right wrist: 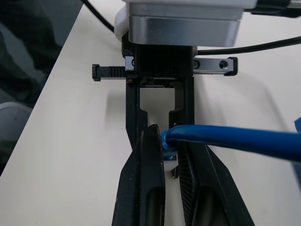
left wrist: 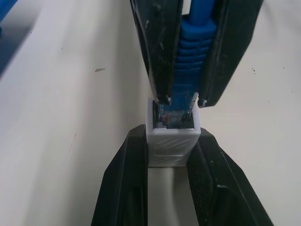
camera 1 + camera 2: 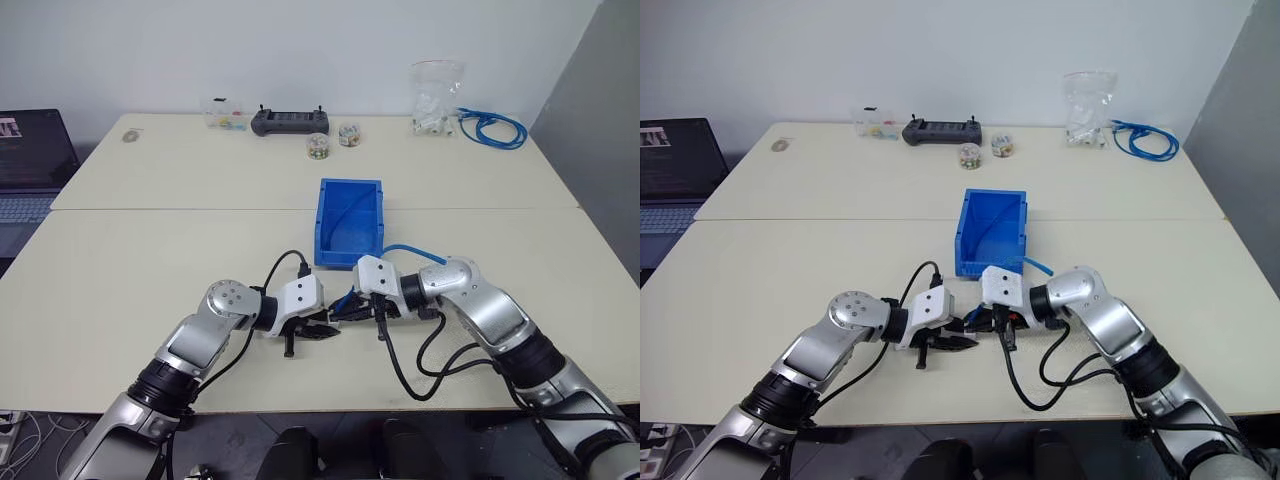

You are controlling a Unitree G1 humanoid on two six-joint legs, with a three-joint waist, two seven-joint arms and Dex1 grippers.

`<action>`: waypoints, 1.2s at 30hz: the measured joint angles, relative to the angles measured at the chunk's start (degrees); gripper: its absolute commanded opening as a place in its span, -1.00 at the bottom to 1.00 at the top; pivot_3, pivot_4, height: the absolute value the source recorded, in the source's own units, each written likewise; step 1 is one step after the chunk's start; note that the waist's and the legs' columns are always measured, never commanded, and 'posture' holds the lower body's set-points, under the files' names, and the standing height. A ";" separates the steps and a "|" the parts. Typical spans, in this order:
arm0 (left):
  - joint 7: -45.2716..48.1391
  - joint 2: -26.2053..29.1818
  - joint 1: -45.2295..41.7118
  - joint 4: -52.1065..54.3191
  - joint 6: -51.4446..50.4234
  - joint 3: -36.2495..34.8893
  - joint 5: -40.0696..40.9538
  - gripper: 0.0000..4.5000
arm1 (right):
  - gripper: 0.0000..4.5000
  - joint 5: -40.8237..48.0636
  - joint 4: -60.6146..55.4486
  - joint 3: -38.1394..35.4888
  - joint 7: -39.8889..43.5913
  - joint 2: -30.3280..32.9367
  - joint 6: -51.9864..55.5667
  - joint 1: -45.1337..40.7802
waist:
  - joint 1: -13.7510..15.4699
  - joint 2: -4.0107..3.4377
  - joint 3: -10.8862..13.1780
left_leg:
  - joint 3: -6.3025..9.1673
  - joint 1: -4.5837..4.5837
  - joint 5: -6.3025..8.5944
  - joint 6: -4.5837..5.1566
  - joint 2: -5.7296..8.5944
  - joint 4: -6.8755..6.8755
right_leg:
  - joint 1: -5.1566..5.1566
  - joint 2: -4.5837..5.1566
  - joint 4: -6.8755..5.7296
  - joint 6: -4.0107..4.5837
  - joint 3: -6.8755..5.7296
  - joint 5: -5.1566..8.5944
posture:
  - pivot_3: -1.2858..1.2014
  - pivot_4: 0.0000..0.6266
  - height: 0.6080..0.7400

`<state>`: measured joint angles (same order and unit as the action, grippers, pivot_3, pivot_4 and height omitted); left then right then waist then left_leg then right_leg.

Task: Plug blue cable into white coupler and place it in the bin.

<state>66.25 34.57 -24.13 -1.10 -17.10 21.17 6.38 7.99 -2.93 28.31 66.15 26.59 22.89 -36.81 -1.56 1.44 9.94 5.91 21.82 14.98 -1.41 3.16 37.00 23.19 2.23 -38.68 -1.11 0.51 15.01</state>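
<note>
The blue cable and white coupler, now held in front of the bin, will go down on the near half of the bin's bottom point(image 3: 345, 231) from my right gripper.
My left gripper point(image 3: 322, 330) is shut on the white coupler point(image 2: 173, 146), a small ribbed block held between its two black fingers point(image 2: 127, 179). My right gripper point(image 3: 346, 312) faces it, shut on the ribbed blue boot of the blue cable point(image 2: 192, 52). The clear plug tip point(image 2: 175, 115) sits in the coupler's socket opening. From the right gripper the cable point(image 3: 412, 249) runs back over the table towards the bin point(image 3: 349, 222), which stands just behind both grippers. In the right wrist view the cable point(image 1: 235, 140) leaves sideways from between the fingers.
At the table's far edge lie a coiled bundle of blue cable point(image 3: 492, 128), a clear bag of white parts point(image 3: 435, 95), a black controller point(image 3: 289, 121), two small jars point(image 3: 317, 147) and a small clear box point(image 3: 225, 115). A laptop point(image 3: 30, 160) sits at the far left.
</note>
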 measured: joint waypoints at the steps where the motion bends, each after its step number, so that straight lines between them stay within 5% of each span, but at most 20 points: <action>1: 0.05 0.00 0.01 0.00 0.01 -0.01 -0.01 -0.65 | -0.95 -0.07 0.32 0.01 0.21 -0.11 -0.04 -0.11 | 0.00 0.00 -0.01 | 0.00 0.00 0.00 0.00 0.00 0.00 | 0.00 0.00 0.00 0.00 0.00 0.00 | 0.03 -0.52 1.00; 12: 0.53 0.13 0.39 -0.78 0.00 0.01 -1.12 -0.65 | -0.95 -3.44 4.20 3.21 2.74 -1.44 -1.18 -2.46 | -0.26 -0.22 -1.09 | -0.05 -0.25 0.01 0.01 0.00 -0.06 | -0.14 -0.03 -0.03 -0.01 0.09 0.01 | 0.03 -0.52 1.00; 16: 0.68 -0.11 0.38 -1.19 -0.04 0.40 -1.45 -0.65 | -0.95 -4.33 5.57 3.62 3.46 -2.19 -1.00 -2.66 | -0.30 -0.25 -1.18 | -0.01 -1.18 0.12 0.11 -0.02 -0.31 | -1.12 -0.05 0.21 -0.18 0.08 0.32 | 0.03 -0.52 1.00; 29: 0.15 -0.57 0.69 -1.74 0.27 0.29 -2.20 -0.65 | -0.95 -3.95 5.86 1.00 2.52 -3.95 0.66 0.11 | -0.29 -0.33 -1.65 | 0.06 -1.20 0.15 0.11 -0.02 -0.32 | -1.13 -0.05 0.22 -0.17 0.04 0.37 | 0.03 -0.52 1.00; 31: -0.36 -0.67 1.21 -1.61 0.69 0.05 -2.13 -0.34 | -0.95 -3.07 4.17 -0.74 1.47 -4.23 1.57 1.83 | -0.26 -0.35 -1.64 | 0.08 -1.16 0.15 0.10 -0.02 -0.31 | -1.12 -0.04 0.23 -0.17 0.04 0.37 | 0.03 -0.52 1.00; 36: -0.56 -0.41 3.35 -0.03 0.32 -1.62 -0.45 0.04 | -0.95 1.22 -2.15 -4.99 -1.52 -4.05 8.78 6.37 | -0.28 -0.39 -1.33 | 0.13 -0.94 0.15 0.10 -0.03 -0.31 | -0.90 -0.04 0.21 -0.17 0.02 0.36 | 0.03 -0.52 1.00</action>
<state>65.69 34.16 -20.78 -1.13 -16.78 19.56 5.92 9.20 -5.08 23.31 64.63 22.54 31.67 -30.44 -1.84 1.06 8.61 6.04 20.88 15.13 -1.31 3.13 36.69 22.29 2.19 -38.48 -1.28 0.53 15.38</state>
